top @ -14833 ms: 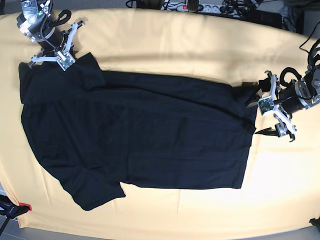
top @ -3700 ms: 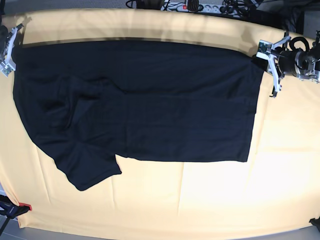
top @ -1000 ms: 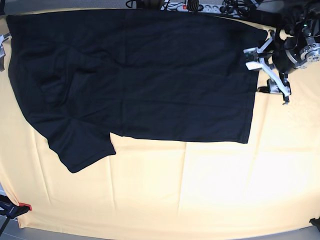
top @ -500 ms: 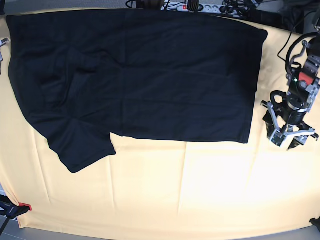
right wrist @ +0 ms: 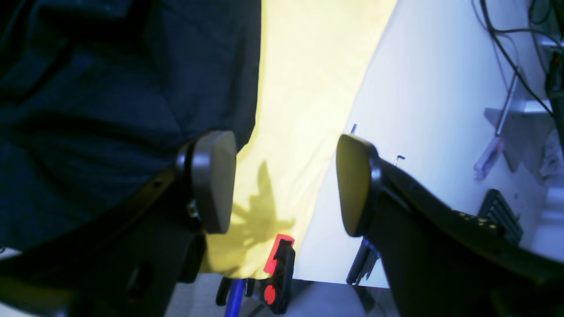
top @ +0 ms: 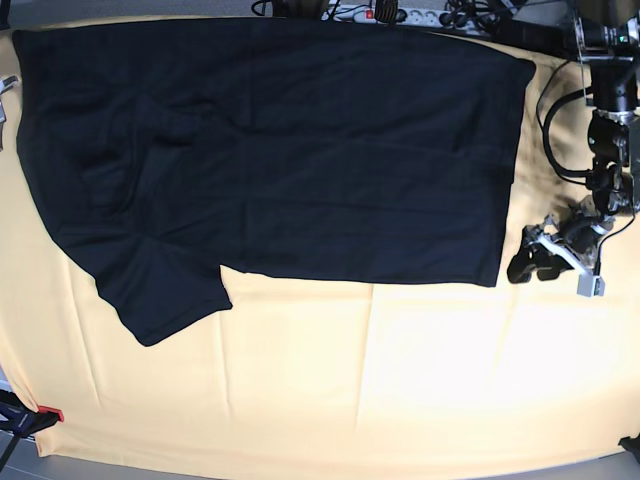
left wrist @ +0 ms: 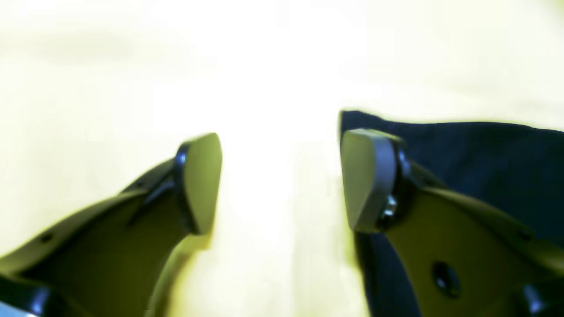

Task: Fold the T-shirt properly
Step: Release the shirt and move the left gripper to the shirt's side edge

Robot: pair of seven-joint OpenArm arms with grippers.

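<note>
The robot's left gripper will next move onto the black T-shirt's front hem corner (top: 477,276) (left wrist: 420,141), the one farthest from the spread sleeve, and close there.
The black T-shirt (top: 270,150) lies spread flat on the yellow cloth (top: 400,380), one sleeve (top: 165,300) pointing to the front left. My left gripper (top: 530,268) sits low on the cloth just right of the shirt's front right hem corner (top: 497,283). In the left wrist view that gripper (left wrist: 282,180) is open, with bare cloth between the fingers and the T-shirt (left wrist: 484,154) behind the right finger (left wrist: 365,180). My right gripper (right wrist: 282,185) is open over the table's left edge, the T-shirt (right wrist: 110,88) beside its left finger (right wrist: 211,180). Only a sliver of the right gripper (top: 4,98) shows in the base view.
A power strip and cables (top: 400,12) lie behind the table's back edge. A red clamp (top: 50,413) holds the cloth at the front left corner and shows as a red clamp (right wrist: 275,273) under the right gripper. Pale floor (right wrist: 432,88) lies beyond the edge.
My left gripper has dropped lower and turned to point at the shirt's front right hem corner. The shirt has moved toward the table's back edge, and the right arm has risen and moved left.
</note>
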